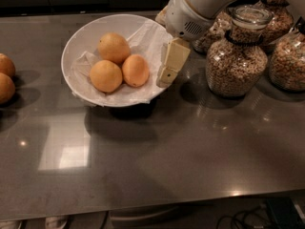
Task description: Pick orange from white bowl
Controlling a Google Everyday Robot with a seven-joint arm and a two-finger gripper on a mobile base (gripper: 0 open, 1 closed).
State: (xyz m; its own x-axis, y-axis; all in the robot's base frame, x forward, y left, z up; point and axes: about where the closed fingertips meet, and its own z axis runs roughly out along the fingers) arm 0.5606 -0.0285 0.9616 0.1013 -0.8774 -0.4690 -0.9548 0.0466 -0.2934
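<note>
Next, I grip the egg-shaped orange in the white bowl on the orange's side (144, 70) facing the glass jars.
The white bowl (66, 56), lined with crumpled white paper, stands on the dark counter at the upper left of centre. Three fruits lie in it. The orange (135, 70) is the deeper-coloured, egg-shaped one on the right side of the bowl. Two paler, rounder fruits lie beside it, one at the back (113, 47) and one at the left (106, 76). My gripper (165, 75) hangs from the white arm at the upper right, over the bowl's right rim. It is just right of the orange and apart from it.
Glass jars of grain stand right of the bowl, the nearest (236, 56) close to my arm, with another (287, 61) at the far right. Two loose oranges (5, 76) lie at the left edge. The counter's front edge runs along the bottom.
</note>
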